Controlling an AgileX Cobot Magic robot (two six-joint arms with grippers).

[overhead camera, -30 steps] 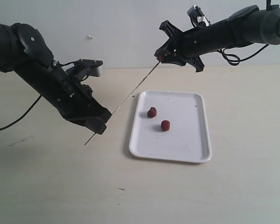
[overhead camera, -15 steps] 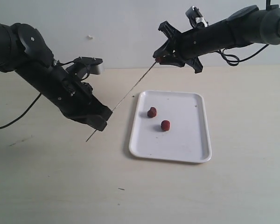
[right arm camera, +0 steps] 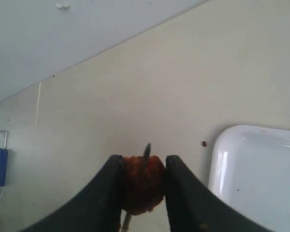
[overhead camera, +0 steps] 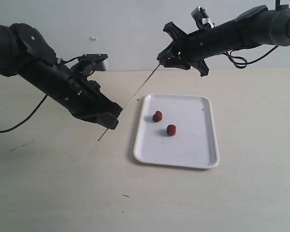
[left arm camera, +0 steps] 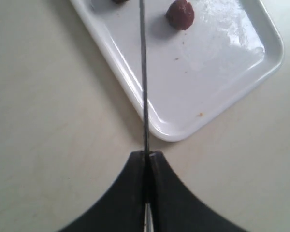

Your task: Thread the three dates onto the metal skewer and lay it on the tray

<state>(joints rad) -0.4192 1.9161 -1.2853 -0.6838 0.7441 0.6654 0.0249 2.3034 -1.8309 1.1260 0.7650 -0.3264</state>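
Note:
Next, I release the date midway [overhead camera: 137,67] along the metal skewer, by the table's back edge, with my right gripper.
The thin metal skewer [overhead camera: 135,94] slants up through the air from my left gripper [overhead camera: 115,118], which is shut on its lower part [left arm camera: 145,159]. Its upper tip pokes through a red-brown date [right arm camera: 143,181] that my right gripper [right arm camera: 144,166] is shut on, high above the table's back [overhead camera: 163,61]. Two more dates [overhead camera: 157,116] [overhead camera: 171,129] lie apart on the white tray [overhead camera: 193,154]. In the left wrist view the skewer [left arm camera: 143,77] crosses over the tray's corner [left arm camera: 261,53], with one date [left arm camera: 180,13] beside it.
The beige table [overhead camera: 63,193] surrounds the tray, with a small dark speck [overhead camera: 125,195] near its front. A white wall [overhead camera: 125,29] stands behind. A black cable [overhead camera: 19,123] trails from the left arm.
My left gripper has moved right and up along the skewer's line, pushing the skewer toward the date. The right gripper has held nearly still with the date, and the skewer tip now shows through it.

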